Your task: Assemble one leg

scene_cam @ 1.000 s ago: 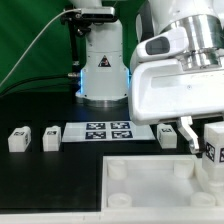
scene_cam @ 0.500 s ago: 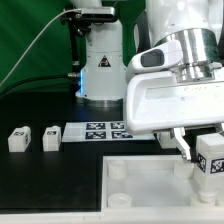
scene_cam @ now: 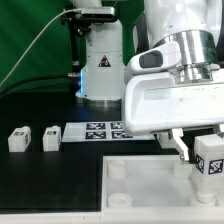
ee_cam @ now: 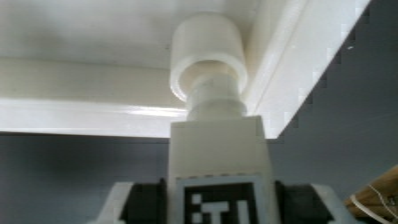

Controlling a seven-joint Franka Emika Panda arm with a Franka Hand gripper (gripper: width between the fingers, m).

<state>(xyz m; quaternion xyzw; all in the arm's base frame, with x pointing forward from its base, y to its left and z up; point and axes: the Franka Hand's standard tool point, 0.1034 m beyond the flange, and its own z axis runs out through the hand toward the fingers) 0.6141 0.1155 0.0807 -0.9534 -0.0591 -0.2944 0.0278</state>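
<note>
My gripper is going to let go of the white leg standing upright in the white tray's corner socket (ee_cam: 210,78) just below its peg. The leg is now held above that tray.
My gripper (scene_cam: 203,150) is shut on a white leg (scene_cam: 211,158) with a black-and-white tag, holding it upright above the near right corner of the large white tray-like piece (scene_cam: 140,185). In the wrist view the held leg (ee_cam: 221,150) points its round peg end down at a corner socket of the tray (ee_cam: 107,100), and my gripper (ee_cam: 221,205) grips it at the tagged end. Two more legs (scene_cam: 18,139) (scene_cam: 51,137) lie on the black table at the exterior view's left. Another leg (scene_cam: 167,134) sits behind my gripper.
The marker board (scene_cam: 98,131) lies on the table between the loose legs and my gripper. The arm's white base (scene_cam: 103,70) stands behind it, with a cable arching to the exterior view's left. A green backdrop closes the back.
My gripper with the leg came down and shifted slightly towards the tray's near right corner over the first half second. Since then it has hardly moved.
</note>
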